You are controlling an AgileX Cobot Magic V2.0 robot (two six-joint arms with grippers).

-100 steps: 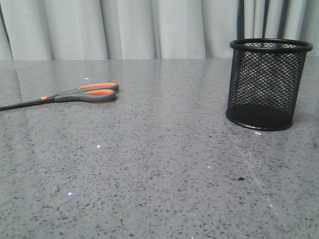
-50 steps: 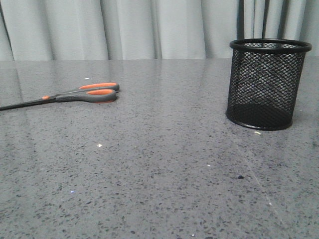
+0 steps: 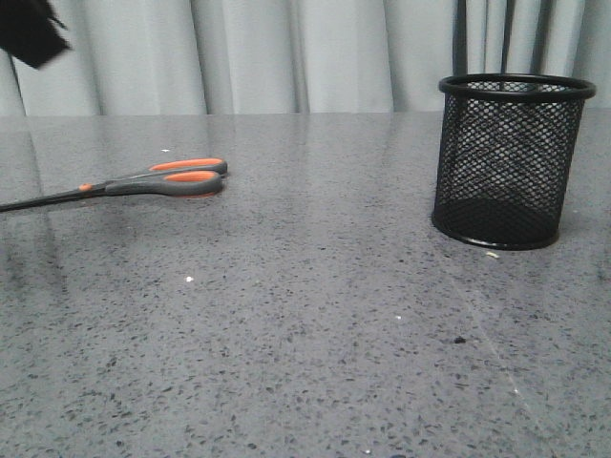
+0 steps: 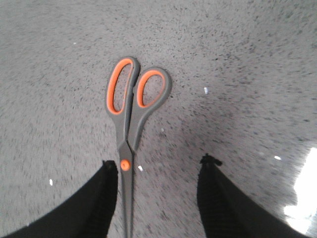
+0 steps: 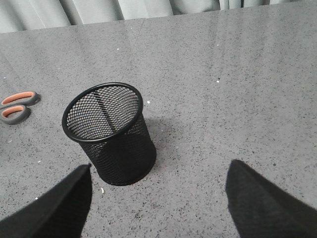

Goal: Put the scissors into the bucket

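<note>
The scissors are to go into the black mesh bucket. So my right gripper will close on the orange and grey handles (image 3: 197, 182) (image 5: 16, 113) of the scissors.
The scissors (image 3: 158, 179) lie flat on the grey table at the left, handles toward the middle, blades running off the left edge of the front view. In the left wrist view the scissors (image 4: 130, 116) lie below my open left gripper (image 4: 159, 166), the orange pivot dot close beside one fingertip (image 4: 110, 168). A dark part of the left arm (image 3: 29, 29) shows at the top left of the front view. The black mesh bucket (image 3: 509, 162) stands upright at the right. My right gripper (image 5: 158, 173) is open above the table near the bucket (image 5: 111, 134).
A grey speckled stone table (image 3: 315, 305) runs to grey curtains (image 3: 286, 52) at the back. The scissor handles also show in the right wrist view (image 5: 17, 106), beyond the bucket. Small white specks lie on the tabletop.
A dark part of the left arm has come into the top left corner of the front view. The scissors and the bucket have not moved.
</note>
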